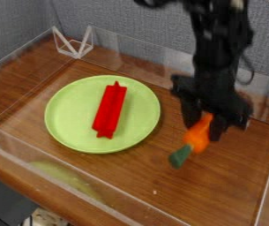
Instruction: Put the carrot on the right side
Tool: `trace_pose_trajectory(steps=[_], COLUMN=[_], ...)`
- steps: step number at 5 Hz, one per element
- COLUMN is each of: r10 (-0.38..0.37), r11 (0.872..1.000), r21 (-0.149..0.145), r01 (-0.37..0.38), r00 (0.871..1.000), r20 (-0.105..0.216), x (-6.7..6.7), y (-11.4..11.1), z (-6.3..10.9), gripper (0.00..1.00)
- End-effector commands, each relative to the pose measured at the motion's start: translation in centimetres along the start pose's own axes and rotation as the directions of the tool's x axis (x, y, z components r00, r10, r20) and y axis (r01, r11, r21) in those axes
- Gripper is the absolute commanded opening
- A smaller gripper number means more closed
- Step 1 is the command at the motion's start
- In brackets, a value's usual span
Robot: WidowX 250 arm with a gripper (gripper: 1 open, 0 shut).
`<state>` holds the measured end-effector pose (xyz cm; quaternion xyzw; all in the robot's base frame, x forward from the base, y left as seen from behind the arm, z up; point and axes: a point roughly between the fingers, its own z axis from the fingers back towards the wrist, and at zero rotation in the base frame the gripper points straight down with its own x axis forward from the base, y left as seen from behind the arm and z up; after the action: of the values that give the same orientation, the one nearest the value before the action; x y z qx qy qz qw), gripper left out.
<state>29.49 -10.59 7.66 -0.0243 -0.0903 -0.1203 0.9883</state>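
Observation:
Next, the gripper releases the carrot on the wooden table [183,127] beside the lime-green plate, stem end toward the plate's rim.
The carrot [193,141] is small and orange with a dark green stem end [179,158] pointing down-left. It hangs tilted just above the wooden table, right of the lime-green plate [66,119]. My gripper [211,124] comes down from above and is shut on the carrot's upper end. The black arm rises behind it toward the top of the view. Whether the stem end touches the wood I cannot tell.
A red rectangular bar [108,108] lies on the plate. Clear acrylic walls [148,55] enclose the wooden table [231,190]. A small white wire stand [73,41] sits in the back left corner.

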Motion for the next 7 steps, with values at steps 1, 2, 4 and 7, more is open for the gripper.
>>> trace_pose_trajectory(steps=[1, 2, 4, 7], r10=[-0.035, -0.086, -0.094, -0.101], r11=[0.999, 0.995, 0.992, 0.991], r21=[-0.026, -0.052, -0.078, -0.092], r01=[0.036, 0.088, 0.096, 0.102], r00=[0.999, 0.995, 0.995, 0.995], r20=[0.036, 0.046, 0.037, 0.017], x=[1.0, 1.7, 2.2, 2.6], y=[1.1, 2.4, 3.9, 5.6], z=[-1.4, -3.4, -3.2, -4.3], gripper=[0.0, 0.0, 0.0, 1.0])
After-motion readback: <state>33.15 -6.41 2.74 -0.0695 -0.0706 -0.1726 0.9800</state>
